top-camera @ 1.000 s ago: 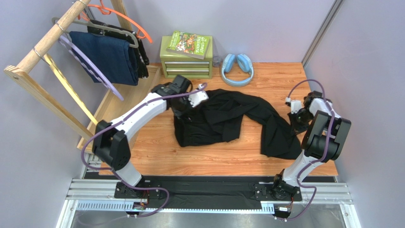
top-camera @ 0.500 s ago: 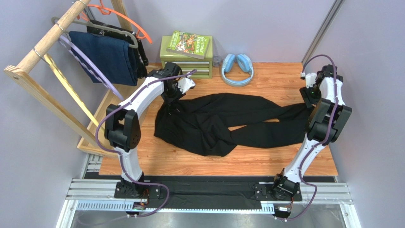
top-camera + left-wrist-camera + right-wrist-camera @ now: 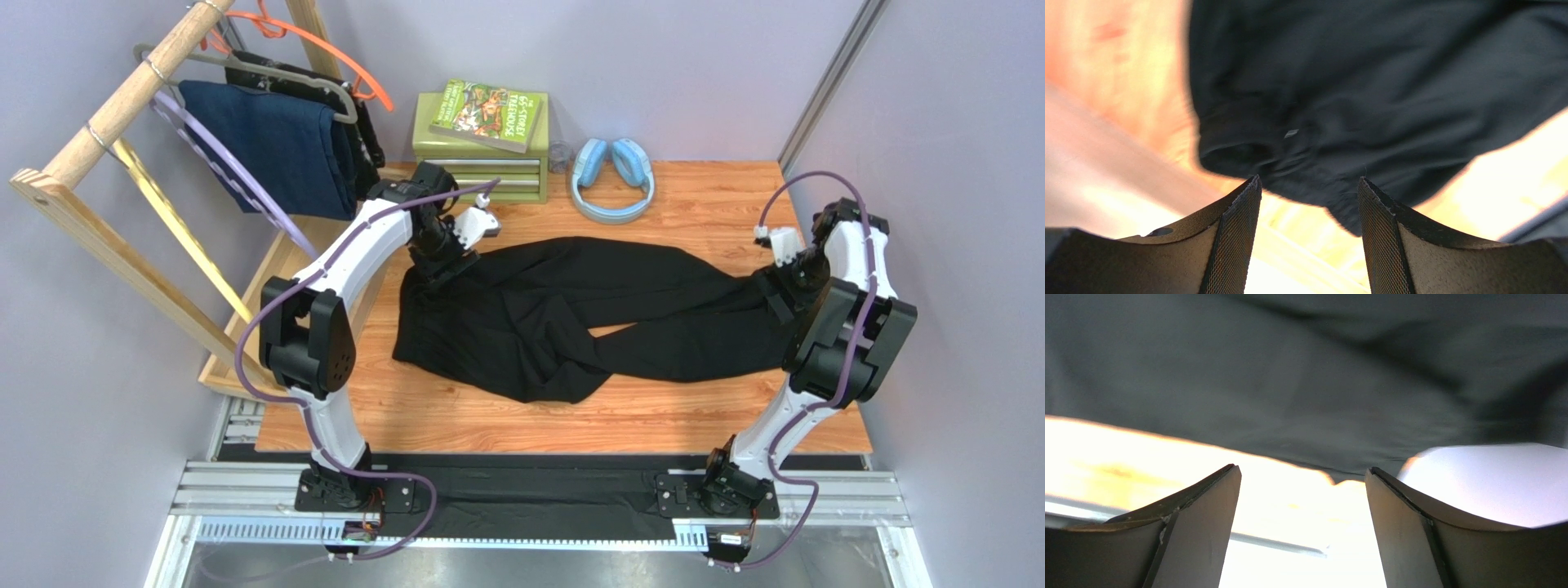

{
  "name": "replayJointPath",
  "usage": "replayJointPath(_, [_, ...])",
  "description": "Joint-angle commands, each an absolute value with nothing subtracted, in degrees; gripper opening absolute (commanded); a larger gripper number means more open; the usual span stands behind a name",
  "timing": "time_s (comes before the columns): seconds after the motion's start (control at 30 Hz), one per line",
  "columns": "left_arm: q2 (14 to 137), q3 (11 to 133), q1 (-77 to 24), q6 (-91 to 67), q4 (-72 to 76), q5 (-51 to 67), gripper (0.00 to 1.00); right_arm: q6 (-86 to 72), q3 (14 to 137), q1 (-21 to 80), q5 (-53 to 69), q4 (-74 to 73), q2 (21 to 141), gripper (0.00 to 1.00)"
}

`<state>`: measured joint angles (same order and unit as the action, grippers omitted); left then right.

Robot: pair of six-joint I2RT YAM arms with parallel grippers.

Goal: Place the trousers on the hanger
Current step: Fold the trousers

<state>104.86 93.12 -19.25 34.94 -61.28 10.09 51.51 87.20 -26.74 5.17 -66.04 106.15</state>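
Observation:
The right gripper needs to next close on the near leg's edge point(image 3: 780, 363) point(image 3: 1296, 457) on the near side, close to the leg end of the black trousers.
The black trousers point(image 3: 589, 312) lie stretched across the wooden table, waist at the left and leg ends at the right. My left gripper point(image 3: 444, 255) hovers over the waist end; in the left wrist view it point(image 3: 1309, 190) stands open, the trousers point(image 3: 1364, 79) just beyond its tips. My right gripper point(image 3: 778, 284) is by the leg ends; in the right wrist view it point(image 3: 1300, 478) is open and empty, with the trousers point(image 3: 1290, 386) ahead. The lavender hanger point(image 3: 227, 165) hangs on the rack at the far left.
A wooden rack point(image 3: 111, 123) carries a navy garment point(image 3: 282, 147), a grey hanger point(image 3: 294, 80) and an orange hanger point(image 3: 356, 67). A green drawer box point(image 3: 478, 165) with a book point(image 3: 491, 113) and blue headphones point(image 3: 613, 178) sit at the back.
The bunched trousers were pulled out lengthwise and now lie flat. Both grippers, shut on the cloth a second ago, have opened and let it go.

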Motion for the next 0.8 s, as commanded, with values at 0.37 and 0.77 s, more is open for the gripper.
replayJointPath(0.37, [116.1,92.81,-20.13,32.7,-60.91,5.72,0.62,54.58,79.63,-26.98,4.76,-62.59,113.64,0.78])
replayJointPath(0.77, [126.64,104.22,-13.54,30.41,-61.78,-5.8,0.49,48.43,92.19,-27.16,2.89,-63.71,122.87,0.61])
